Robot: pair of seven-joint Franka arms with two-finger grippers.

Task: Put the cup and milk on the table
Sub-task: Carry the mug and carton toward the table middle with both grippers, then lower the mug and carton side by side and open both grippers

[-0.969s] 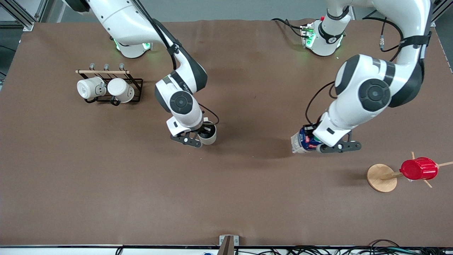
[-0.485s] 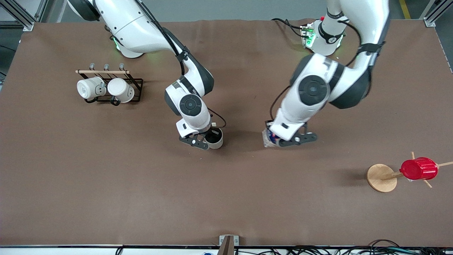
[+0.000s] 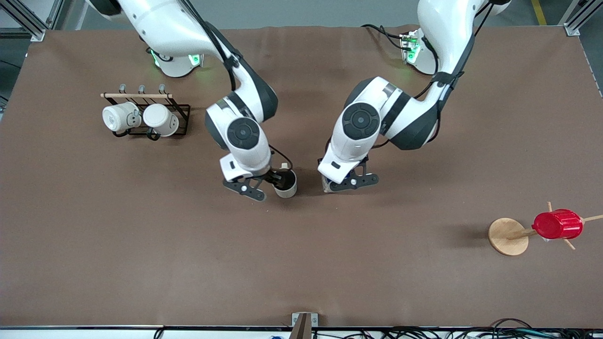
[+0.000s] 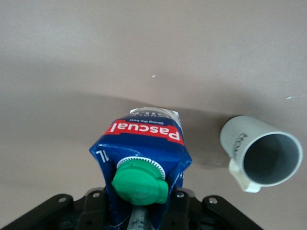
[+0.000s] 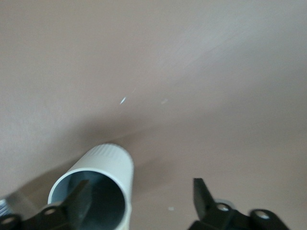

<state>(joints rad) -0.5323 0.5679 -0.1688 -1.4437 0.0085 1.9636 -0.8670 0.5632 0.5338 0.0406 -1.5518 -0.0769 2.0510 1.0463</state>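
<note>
My left gripper has the milk carton. It will set the carton down close beside the pale grey-beige cup, toward the wooden stand (image 3: 312, 192) (image 4: 193, 120).
The pale grey-beige cup (image 3: 286, 186) stands upright on the brown table (image 3: 141, 235) near its middle. It also shows in the left wrist view (image 4: 261, 153) and the right wrist view (image 5: 98, 184). My right gripper (image 3: 271, 184) (image 5: 141, 194) is open, with one finger inside the cup's mouth and the other well clear outside it. My left gripper (image 3: 347, 181) (image 4: 139, 206) is shut on the blue and white milk carton (image 4: 141, 151) with a green cap, upright and low over the table beside the cup. In the front view only a corner of the carton (image 3: 326, 185) shows.
A black wire rack (image 3: 181, 115) with two white mugs stands toward the right arm's end. A round wooden disc stand (image 3: 506, 238) carrying a red ribbed cup (image 3: 557, 224) stands toward the left arm's end, nearer the front camera.
My left arm has swung the milk toward the table's middle, down beside the cup. My right hand carried the cup slightly toward the middle, then drew back a little while the cup stayed.
</note>
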